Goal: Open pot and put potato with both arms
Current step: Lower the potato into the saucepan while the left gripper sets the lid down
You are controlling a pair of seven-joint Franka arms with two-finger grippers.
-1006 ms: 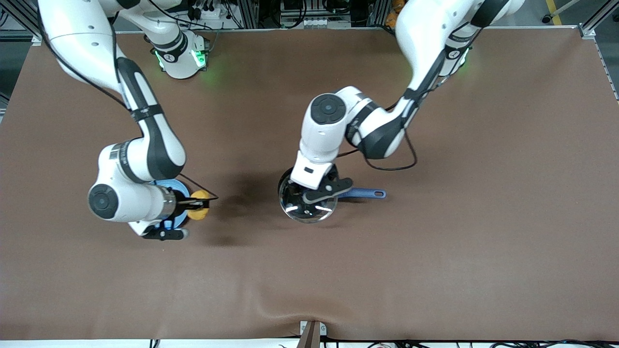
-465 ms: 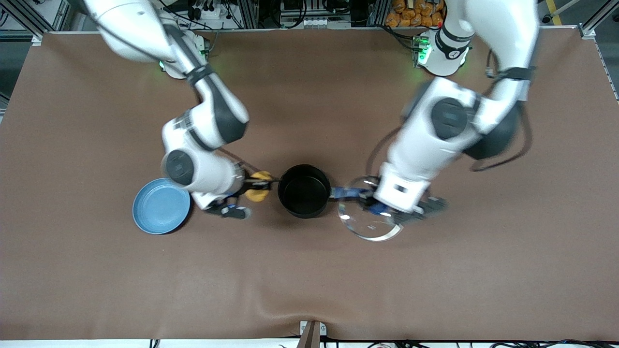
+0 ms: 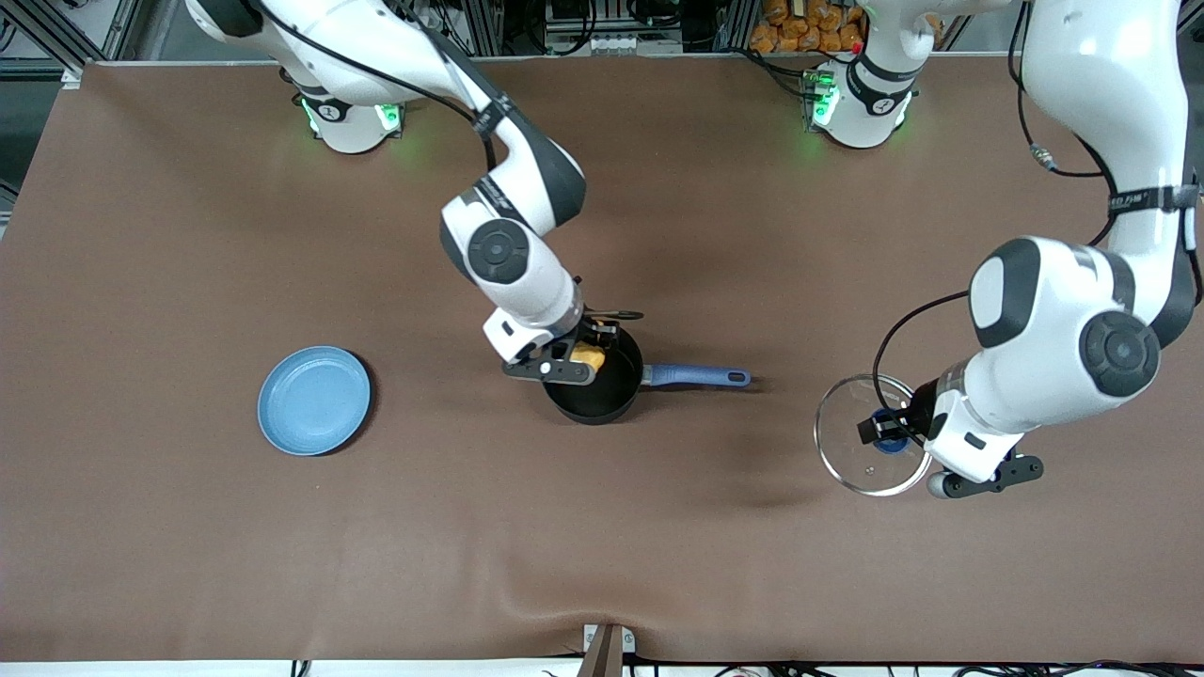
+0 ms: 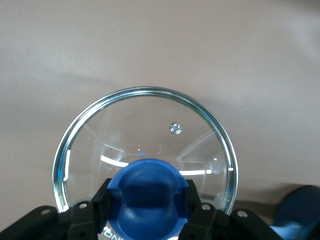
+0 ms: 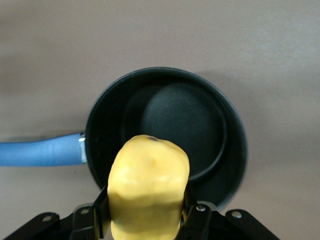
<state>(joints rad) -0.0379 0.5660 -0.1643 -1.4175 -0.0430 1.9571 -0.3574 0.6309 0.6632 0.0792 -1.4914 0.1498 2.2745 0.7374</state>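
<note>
My left gripper needs to let go of the clear glass lid on the brown cloth [image 3: 895, 433] past the tip of the blue handle.
The black pot [image 3: 602, 390] stands open mid-table, its blue handle [image 3: 698, 377] pointing toward the left arm's end. My right gripper [image 3: 585, 355] is shut on the yellow potato [image 3: 590, 357] and holds it over the pot's rim; in the right wrist view the potato [image 5: 149, 187] hangs above the empty pot [image 5: 175, 127]. My left gripper [image 3: 892, 428] is shut on the blue knob [image 4: 147, 197] of the clear glass lid [image 3: 861, 449], held over the table toward the left arm's end. The lid's rim [image 4: 145, 92] shows in the left wrist view.
A flat light-blue plate [image 3: 282, 400] lies empty toward the right arm's end of the table. Brown cloth covers the table [image 3: 602, 564].
My right arm carried the potato from beside the plate to over the pot. My left arm lifted the lid off the pot and carried it toward the left arm's end.
</note>
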